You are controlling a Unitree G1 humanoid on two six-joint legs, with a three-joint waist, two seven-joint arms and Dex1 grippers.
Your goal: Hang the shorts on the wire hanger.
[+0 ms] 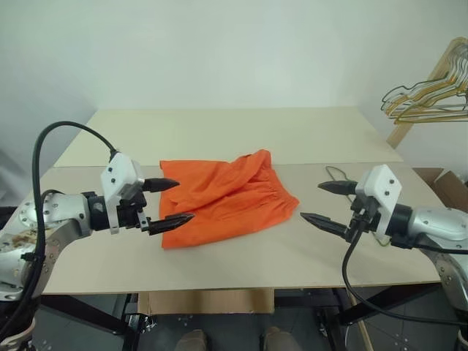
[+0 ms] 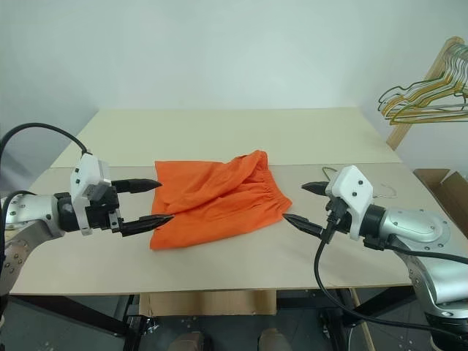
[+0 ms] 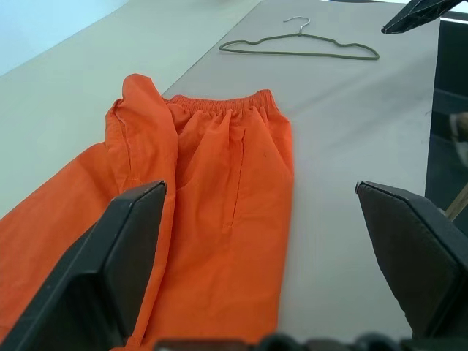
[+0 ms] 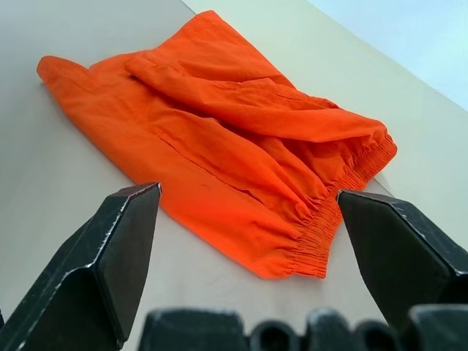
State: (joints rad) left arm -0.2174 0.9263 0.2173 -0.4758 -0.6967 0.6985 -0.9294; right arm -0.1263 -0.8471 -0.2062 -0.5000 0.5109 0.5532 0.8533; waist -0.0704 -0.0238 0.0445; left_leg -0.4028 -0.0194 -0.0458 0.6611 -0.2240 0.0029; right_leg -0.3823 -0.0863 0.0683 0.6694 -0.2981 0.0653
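The left gripper will next close on the near leg's hem (image 1: 165, 239) of the orange shorts, opposite the gathered waistband.
The bright orange shorts (image 1: 227, 194) lie crumpled on the table (image 1: 241, 131) at its middle, their gathered waistband toward my right. My left gripper (image 1: 185, 199) hovers open at their left edge, with nothing between its fingers. My right gripper (image 1: 310, 201) is open too, a short gap to the right of the waistband, and empty. The wire hanger (image 3: 292, 53), thin and grey-olive, lies flat on the table beyond the waistband; in the head views my right hand mostly hides it. Both wrist views look across the shorts (image 4: 219, 146).
A bunch of gold and dark wire hangers (image 1: 431, 95) hangs on a wooden rack at the back right. A cardboard box (image 1: 446, 186) stands beside the table's right edge. A black cable loops off each arm.
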